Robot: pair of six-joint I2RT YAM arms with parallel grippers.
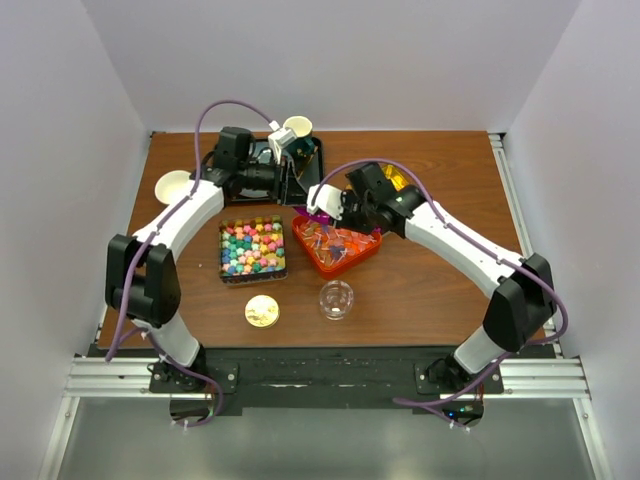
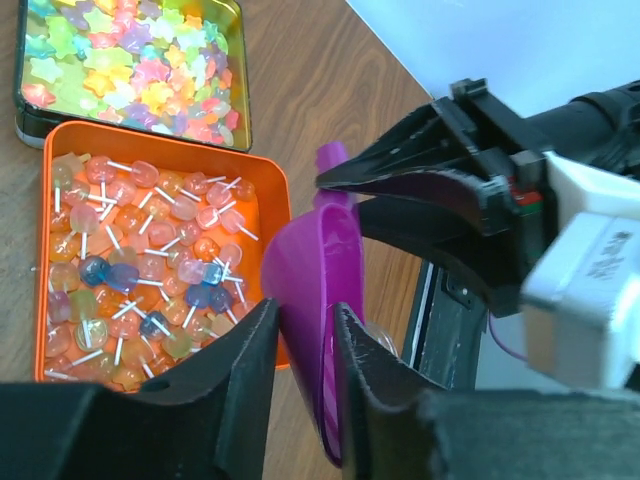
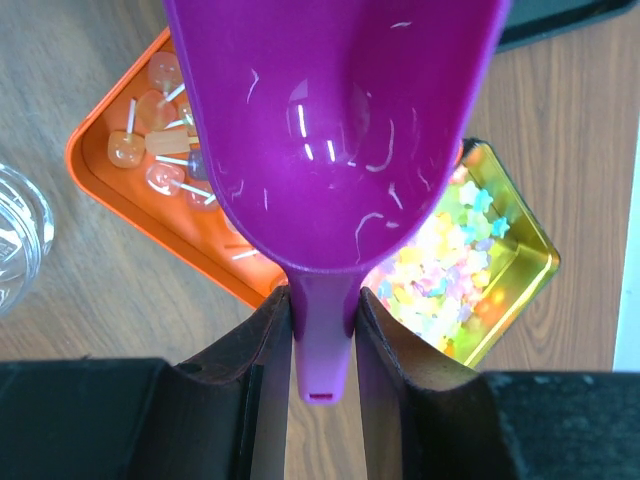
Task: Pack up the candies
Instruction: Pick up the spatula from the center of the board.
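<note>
The handle of the purple scoop tilts across my right gripper's fingers, so next I open them and take the handle lengthwise (image 3: 321,375) while my left gripper steadies the scoop's bowl.
Bright multicoloured candies (image 1: 252,247) fill a square tin (image 1: 224,252); paler star candies in another tin show in the left wrist view (image 2: 140,60) and the right wrist view (image 3: 450,260). An orange tray (image 1: 312,262) holds translucent candies on small sticks (image 2: 130,260). A purple scoop (image 1: 322,214) hangs over the tray's far corner, empty inside (image 3: 330,130). My right gripper (image 3: 322,300) is shut on its handle. My left gripper (image 2: 305,315) is shut on the wall of the scoop's bowl (image 2: 315,260). In the top view the left gripper (image 1: 300,193) and the right gripper (image 1: 332,205) meet at the scoop.
A clear glass jar (image 1: 336,299) stands open in front of the orange tray, with a round gold lid (image 1: 262,312) to its left. A black tray (image 1: 310,160) with a dark green cup, white inside (image 1: 297,127), sits at the back. A white bowl (image 1: 173,184) is at the table's left edge.
</note>
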